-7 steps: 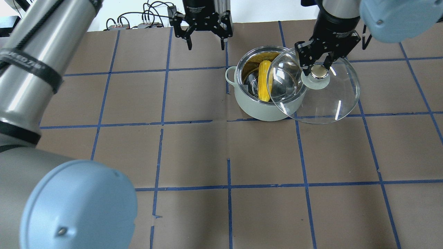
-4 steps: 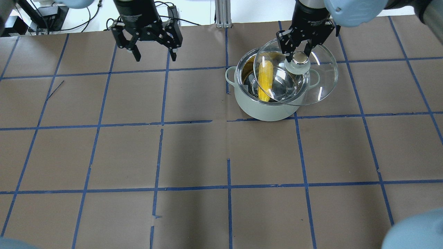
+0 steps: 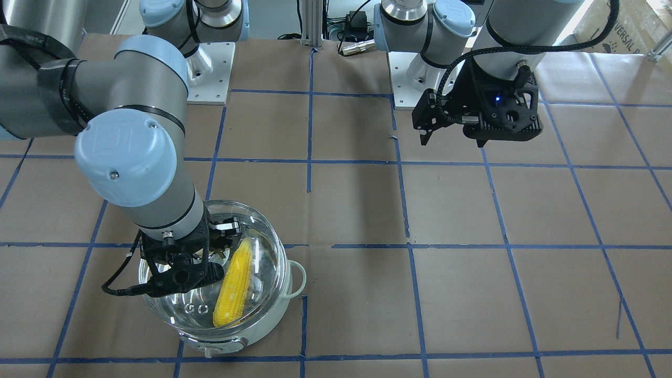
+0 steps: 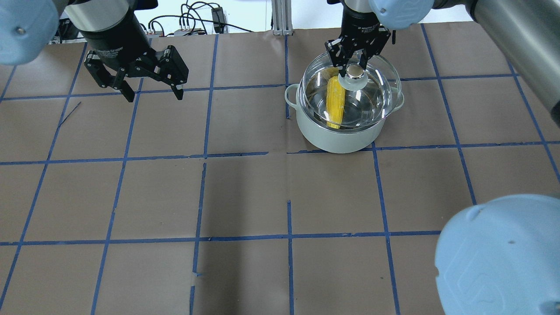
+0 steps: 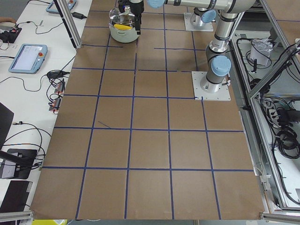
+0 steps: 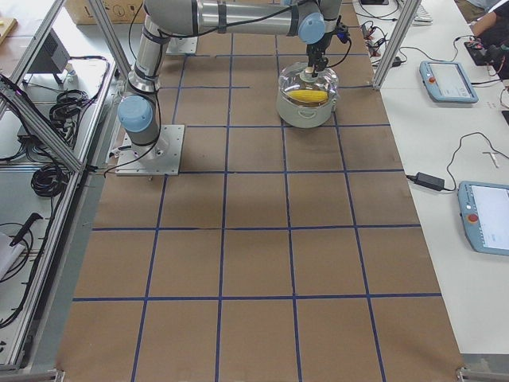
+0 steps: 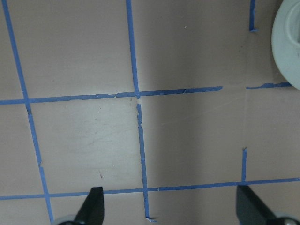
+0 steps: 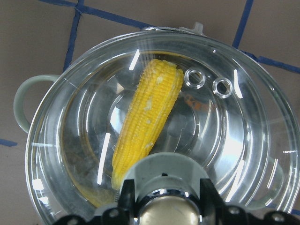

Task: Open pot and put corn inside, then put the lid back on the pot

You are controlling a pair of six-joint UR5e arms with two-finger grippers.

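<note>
Next, my right gripper lets go of the clear domed lid squarely on the pale mint pot's rim (image 3: pixel 220 276) (image 8: pixel 158 139), above the yellow corn.
The pale mint pot (image 4: pixel 339 138) stands at the table's far middle-right. The yellow corn (image 4: pixel 336 103) lies inside it, seen through the glass. The clear domed lid (image 4: pixel 380 94) is over the pot's mouth and covers almost all of it; I cannot tell whether it rests on the rim. My right gripper (image 4: pixel 355 70) is shut on the lid's knob (image 8: pixel 164 208). The right wrist view shows the corn (image 8: pixel 150 117) under the lid (image 8: pixel 243 136) and its vent holes. My left gripper (image 4: pixel 154 96) is open and empty, far left of the pot, above the paper.
Brown paper with a blue tape grid (image 4: pixel 288 236) covers the table. The pot's edge (image 7: pixel 288 47) shows at the upper right of the left wrist view. The right arm's elbow (image 4: pixel 498 258) fills the overhead view's lower right corner. Cables (image 4: pixel 192 22) lie beyond the far edge.
My right gripper has carried the lid left and down, from beside the pot to over its mouth. My left gripper has moved left, away from the pot, still open.
</note>
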